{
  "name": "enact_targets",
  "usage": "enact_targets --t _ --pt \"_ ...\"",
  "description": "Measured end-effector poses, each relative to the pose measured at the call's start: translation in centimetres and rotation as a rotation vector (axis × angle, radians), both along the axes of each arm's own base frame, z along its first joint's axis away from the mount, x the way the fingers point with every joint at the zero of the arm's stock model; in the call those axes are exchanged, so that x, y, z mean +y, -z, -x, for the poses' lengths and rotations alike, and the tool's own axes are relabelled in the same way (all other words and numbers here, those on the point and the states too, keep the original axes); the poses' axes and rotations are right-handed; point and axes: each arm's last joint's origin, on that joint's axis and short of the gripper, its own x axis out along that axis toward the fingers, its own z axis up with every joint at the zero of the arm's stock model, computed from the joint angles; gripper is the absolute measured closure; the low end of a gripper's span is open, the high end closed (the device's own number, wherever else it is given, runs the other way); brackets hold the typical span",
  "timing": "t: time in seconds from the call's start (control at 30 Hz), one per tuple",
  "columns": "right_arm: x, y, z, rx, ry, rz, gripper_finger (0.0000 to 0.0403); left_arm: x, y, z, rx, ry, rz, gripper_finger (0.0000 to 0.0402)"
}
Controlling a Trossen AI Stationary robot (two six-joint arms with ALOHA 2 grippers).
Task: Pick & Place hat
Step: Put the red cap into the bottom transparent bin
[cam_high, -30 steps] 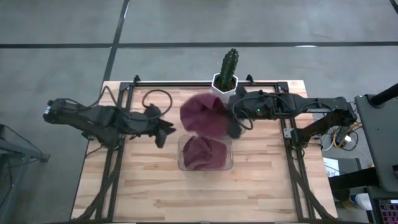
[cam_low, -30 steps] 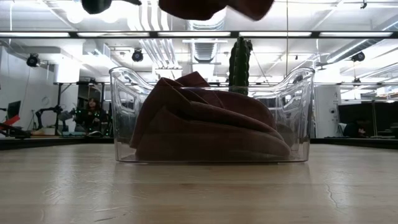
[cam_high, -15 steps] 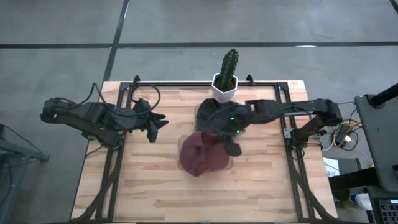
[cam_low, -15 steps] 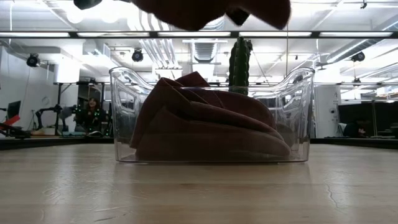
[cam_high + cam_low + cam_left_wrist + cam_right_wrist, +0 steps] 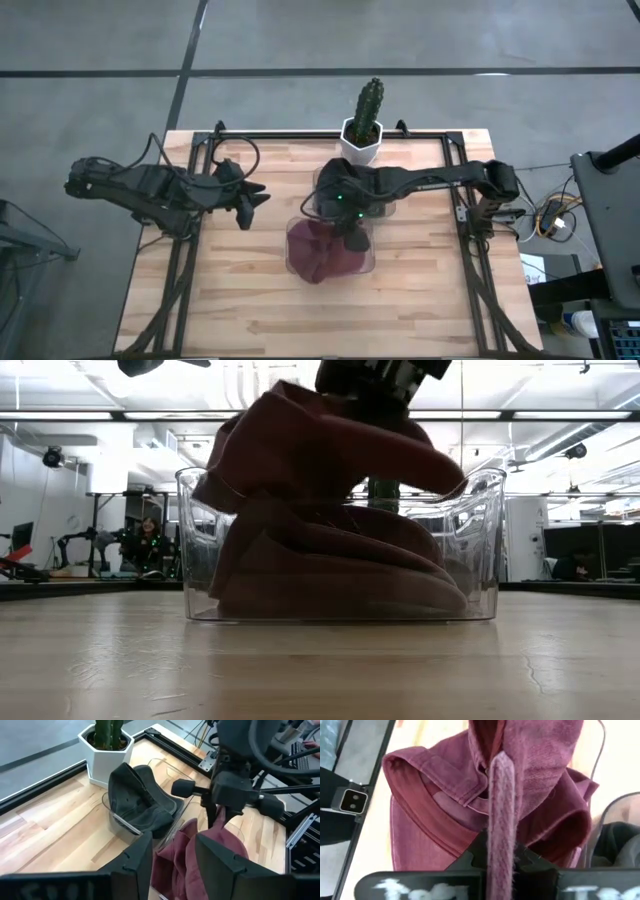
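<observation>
The top maroon hat bunches up above the rim of its bin. Next, my right gripper lets go of the maroon hat's raised fold and takes that hat's side nearest the grey hat (image 5: 579, 827).
A maroon hat (image 5: 320, 450) hangs from my right gripper (image 5: 375, 385) over a clear plastic bin (image 5: 480, 540) at the table's middle. A second maroon hat (image 5: 340, 570) lies on the bin's floor beneath it. From above, the right gripper (image 5: 345, 218) stands over the bin and the hat (image 5: 315, 250) fills its left half. My left gripper (image 5: 250, 195) waits open, left of the bin, touching nothing. The left wrist view shows its fingers either side of a gap (image 5: 172, 865), with the right gripper (image 5: 225, 815) beyond. My right gripper pinches a narrow maroon strip of the hat (image 5: 501, 795) between its two fingers, from above, pointing down. The hat (image 5: 445, 810) hangs open below the fingers. Its lower part rests on the other maroon hat in the bin, and one edge (image 5: 212, 490) lies at the bin's left rim.
A second clear bin holding a dark grey hat (image 5: 140, 795) stands just beyond the first, toward the far edge. Behind it is a cactus (image 5: 368, 105) in a white pot (image 5: 360, 142). Black frame rails run along the table's far edge and sides. Bare wood lies toward the near edge.
My right gripper has carried the maroon hat from near the cactus toward the near edge, over the bin, then down. The hat, first high above the bin, now hangs mostly above the rim, its bottom just touching the other hat. My left gripper has drawn back slightly toward the table's left.
</observation>
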Motion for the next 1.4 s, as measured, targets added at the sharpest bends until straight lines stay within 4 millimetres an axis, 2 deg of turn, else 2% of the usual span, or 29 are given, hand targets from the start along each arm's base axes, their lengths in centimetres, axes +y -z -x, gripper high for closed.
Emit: enact_targets --t 0.47,0.9,1.13,1.4 --pt "0.0 0.7 -0.3 0.026 0.009 -0.006 0.0382 0.0 0.4 -0.1 0.017 0.001 -0.004 0.0262" --pt "0.2 1.3 -0.3 0.05 -0.013 0.048 0.0264 0.0 0.4 -0.1 0.019 0.006 -0.016 0.0262" --pt "0.0 0.1 0.6 0.059 0.014 0.139 0.024 0.0 0.4 -0.1 0.02 0.006 -0.016 0.0262" --pt "-0.1 -2.2 0.3 0.011 0.025 0.215 0.0245 0.0 0.5 -0.1 0.021 0.007 -0.016 0.0262"
